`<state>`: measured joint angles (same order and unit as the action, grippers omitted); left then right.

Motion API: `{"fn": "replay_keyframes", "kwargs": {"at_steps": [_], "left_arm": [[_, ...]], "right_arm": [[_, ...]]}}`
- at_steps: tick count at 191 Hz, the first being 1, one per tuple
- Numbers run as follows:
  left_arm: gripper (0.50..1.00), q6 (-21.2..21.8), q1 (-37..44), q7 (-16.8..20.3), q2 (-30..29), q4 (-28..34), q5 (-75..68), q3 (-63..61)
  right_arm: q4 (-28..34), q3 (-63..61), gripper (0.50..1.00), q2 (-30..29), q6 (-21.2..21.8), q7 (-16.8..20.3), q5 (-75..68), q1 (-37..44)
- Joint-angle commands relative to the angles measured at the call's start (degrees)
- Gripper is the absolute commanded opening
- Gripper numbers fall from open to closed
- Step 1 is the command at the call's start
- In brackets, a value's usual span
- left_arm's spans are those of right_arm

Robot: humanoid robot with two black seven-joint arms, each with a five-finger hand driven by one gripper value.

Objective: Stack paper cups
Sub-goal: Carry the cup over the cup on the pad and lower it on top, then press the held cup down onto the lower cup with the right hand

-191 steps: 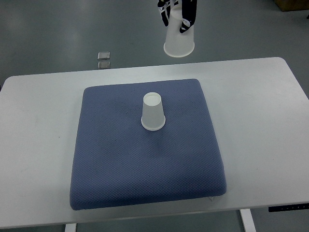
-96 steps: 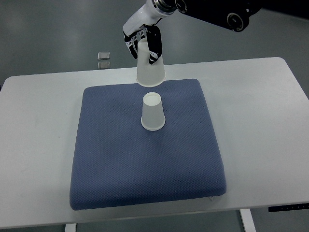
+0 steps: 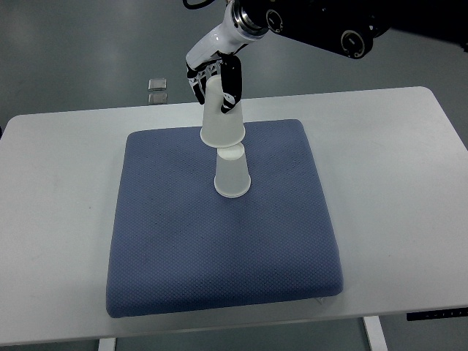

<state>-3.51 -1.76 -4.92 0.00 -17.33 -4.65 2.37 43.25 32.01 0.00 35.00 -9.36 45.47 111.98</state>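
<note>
The robot's right gripper will put the held white cup down over the top of the standing white cup (image 3: 235, 156). The held cup now hangs just above the standing one.
A white paper cup (image 3: 232, 174) stands upside down on the blue mat (image 3: 183, 241), a little above its middle. My right hand (image 3: 214, 77) reaches in from the top right and is shut on a second upside-down white cup (image 3: 220, 123). That held cup hangs just above and slightly left of the standing one, its rim overlapping the lower cup's top in the picture. Whether the two cups touch cannot be told. The left arm does not show.
The mat lies on a white table (image 3: 387, 161) whose edges show on all sides. Two small grey squares (image 3: 157, 89) lie on the floor beyond the far edge. Grey floor surrounds the table.
My right hand has carried the held cup down and to the left, from beyond the table's far edge to just over the standing cup. The standing cup has not moved.
</note>
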Motion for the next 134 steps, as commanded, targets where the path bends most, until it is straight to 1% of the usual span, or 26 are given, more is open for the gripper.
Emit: {"fn": "replay_keyframes", "kwargs": {"at_steps": [1,134], "left_arm": [[1.000,-0.01,0.00,0.00,0.00,0.01,-0.01,0.00],[1.000,-0.01,0.09,0.00,0.00,0.10,-0.01,0.09]], "right_arm": [[-0.01,0.07,0.599,0.00,0.00,0.22,-0.11,-0.53],[-0.80,0.07,0.601,0.00,0.00,0.66,-0.29,-3.87]]}}
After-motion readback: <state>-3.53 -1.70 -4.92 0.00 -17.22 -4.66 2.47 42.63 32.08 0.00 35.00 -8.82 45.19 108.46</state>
